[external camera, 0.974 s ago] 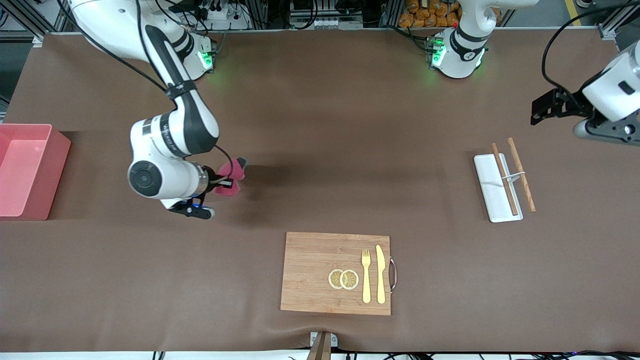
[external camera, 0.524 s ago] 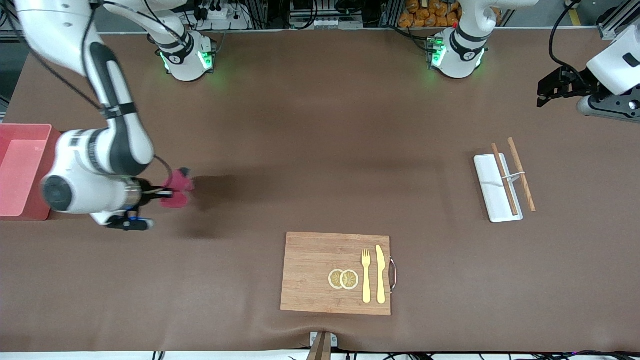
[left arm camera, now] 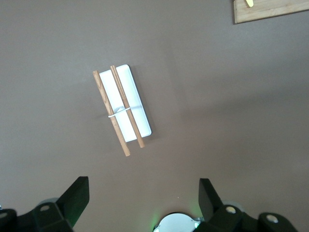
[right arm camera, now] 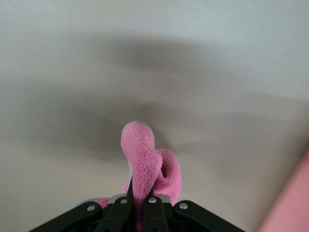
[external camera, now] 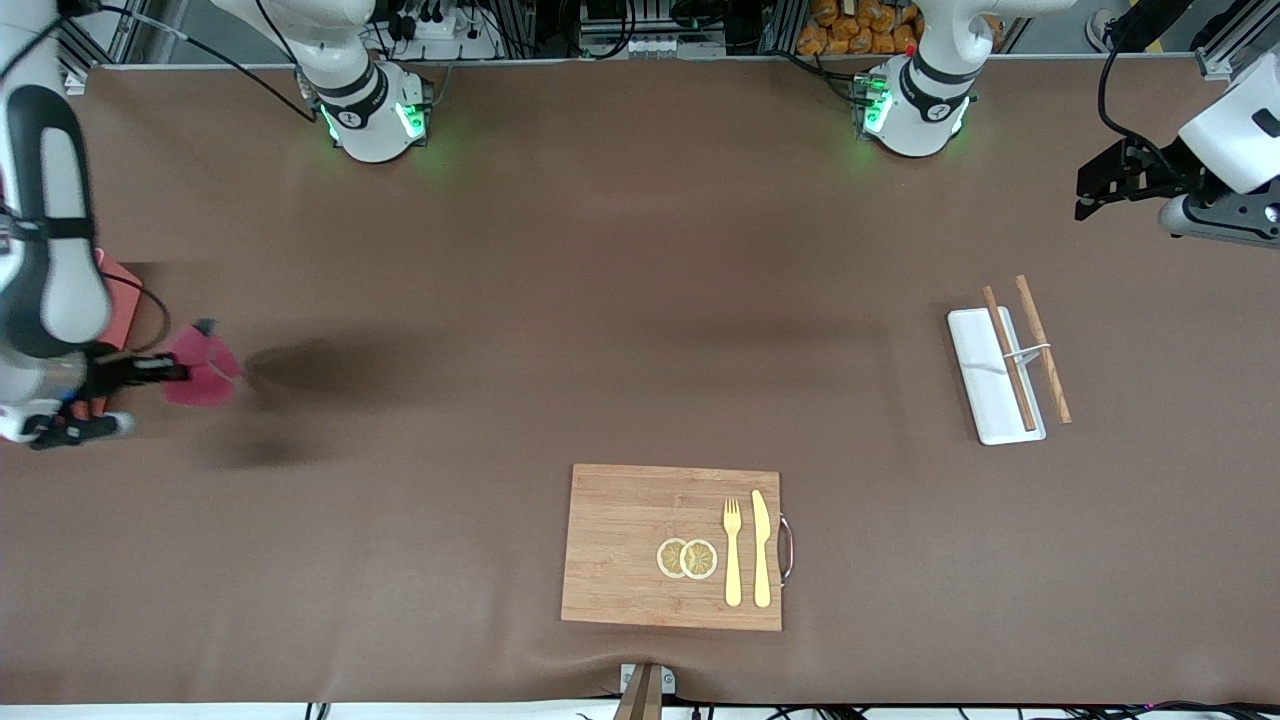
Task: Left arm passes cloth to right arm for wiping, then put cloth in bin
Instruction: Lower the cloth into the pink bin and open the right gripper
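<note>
Next, my right gripper drops the magenta-pink cloth on the pink bin's bottom (external camera: 36, 366), near the bin's side facing the cutting board.
My right gripper (external camera: 172, 371) is shut on the magenta-pink cloth (external camera: 203, 358) and holds it in the air over the table, just beside the pink bin (external camera: 121, 287). The right arm hides most of the bin. In the right wrist view the cloth (right arm camera: 147, 166) bulges out from between the shut fingers of my right gripper (right arm camera: 142, 197), and a pink edge of the bin (right arm camera: 291, 201) shows in one corner. My left gripper (external camera: 1098, 186) hangs open and empty over the left arm's end of the table, and that arm waits. Its fingers (left arm camera: 76, 194) stand wide apart.
A wooden cutting board (external camera: 630, 540) with a yellow fork, a knife and two lemon slices lies near the front camera. A flat white tray (external camera: 985, 390) with two wooden chopsticks lies toward the left arm's end; it also shows in the left wrist view (left arm camera: 136, 117).
My right arm has swung the cloth across the table toward the bin at its own end. My left arm drew back slightly, then stayed still.
</note>
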Controlling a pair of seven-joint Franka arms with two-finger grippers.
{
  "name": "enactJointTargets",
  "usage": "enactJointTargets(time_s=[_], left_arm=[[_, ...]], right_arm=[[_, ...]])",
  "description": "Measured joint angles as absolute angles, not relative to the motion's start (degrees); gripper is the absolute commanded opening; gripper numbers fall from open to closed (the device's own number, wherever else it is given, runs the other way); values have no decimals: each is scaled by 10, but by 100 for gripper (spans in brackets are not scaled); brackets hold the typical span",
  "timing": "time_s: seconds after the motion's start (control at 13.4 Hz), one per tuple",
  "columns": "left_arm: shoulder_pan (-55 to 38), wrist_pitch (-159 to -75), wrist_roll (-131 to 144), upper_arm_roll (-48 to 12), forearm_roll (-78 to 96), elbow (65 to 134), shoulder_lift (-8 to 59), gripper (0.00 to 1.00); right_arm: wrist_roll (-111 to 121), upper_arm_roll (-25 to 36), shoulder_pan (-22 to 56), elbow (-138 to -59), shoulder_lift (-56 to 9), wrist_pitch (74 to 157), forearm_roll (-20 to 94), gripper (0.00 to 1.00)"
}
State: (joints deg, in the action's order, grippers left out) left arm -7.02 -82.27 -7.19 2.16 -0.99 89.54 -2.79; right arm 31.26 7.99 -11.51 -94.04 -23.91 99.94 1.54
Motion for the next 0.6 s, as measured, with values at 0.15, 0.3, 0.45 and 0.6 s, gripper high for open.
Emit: enactJointTargets(time_s=[0.15, 0.3, 0.45, 0.6], left_arm=[[-69, -829, -48, 21, -8, 895, -26, 100], [-69, -855, -39, 18, -8, 894, -21, 100], [-69, -879, -24, 17, -8, 895, -16, 100], [-68, -882, -20, 15, -8, 895, -11, 100]], right_arm=[[366, 81, -141, -888, -212, 942, -21, 0], [452, 83, -189, -842, -198, 927, -38, 0], [525, 84, -242, -820, -201, 941, -50, 0], [582, 84, -284, -808, -219, 1001, -51, 0]])
